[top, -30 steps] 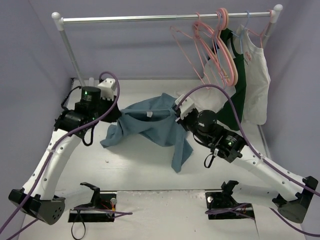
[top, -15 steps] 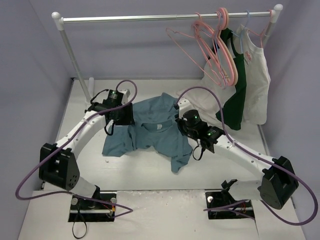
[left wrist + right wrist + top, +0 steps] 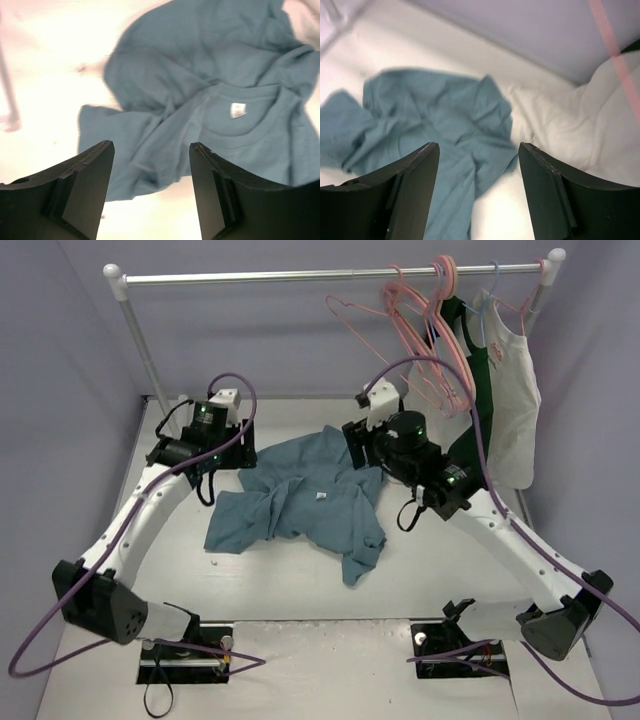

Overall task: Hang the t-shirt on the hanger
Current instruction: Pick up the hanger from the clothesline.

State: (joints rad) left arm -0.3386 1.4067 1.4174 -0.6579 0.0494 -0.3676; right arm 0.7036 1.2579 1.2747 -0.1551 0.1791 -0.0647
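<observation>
The robot's right gripper will next move to the lower end (image 3: 431, 397) of the pink hanger nearest the middle of the rail and close there.
The teal-blue t-shirt (image 3: 300, 498) lies crumpled on the white table, neck label (image 3: 321, 496) facing up. Nothing holds it. My left gripper (image 3: 243, 447) hovers over its back left edge, open and empty. In the left wrist view the t-shirt (image 3: 200, 75) and label (image 3: 238, 110) lie below the open left gripper (image 3: 150, 150). My right gripper (image 3: 356, 441) hovers by the shirt's back right corner, also open and empty. The right wrist view shows the t-shirt (image 3: 435, 115) under the right gripper (image 3: 479, 147). Several pink hangers (image 3: 425, 340) hang on the rail.
A metal rail (image 3: 300, 277) spans the back, its post (image 3: 145, 350) at the left. A dark green garment (image 3: 472, 410) and a white sleeveless top (image 3: 515, 390) hang at the right, the top reaching down to the table (image 3: 560, 125). A pale blue hanger (image 3: 493, 285) hangs there too.
Both grippers opened and let go of the t-shirt, which dropped flat onto the table. Both arms then drew back toward the rear of the table.
</observation>
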